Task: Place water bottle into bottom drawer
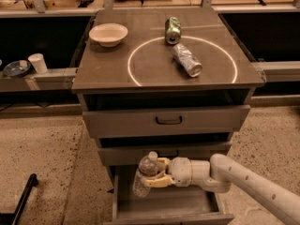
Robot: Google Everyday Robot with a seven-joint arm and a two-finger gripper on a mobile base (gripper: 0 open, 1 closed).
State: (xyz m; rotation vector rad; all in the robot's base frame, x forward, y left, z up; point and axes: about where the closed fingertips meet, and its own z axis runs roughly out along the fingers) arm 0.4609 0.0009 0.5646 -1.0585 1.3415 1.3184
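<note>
My gripper will let go of the water bottle on the bottom drawer's inside (138, 193), near the side farthest from my arm.
The water bottle (143, 174), clear plastic with a white cap, stands tilted but nearly upright over the left part of the open bottom drawer (171, 205). My gripper (154, 172) comes in from the right on a white arm and is shut on the bottle's middle, one yellowish finger (161, 162) behind it and one in front. The bottle's base hangs near the drawer's left wall; I cannot tell whether it touches the floor of the drawer.
On the cabinet top (108, 64) lie a crushed silver can (186, 59), a green can (172, 29) and a white bowl (108, 34). The two upper drawers (168, 121) are shut. A white cup (37, 63) stands on the left shelf.
</note>
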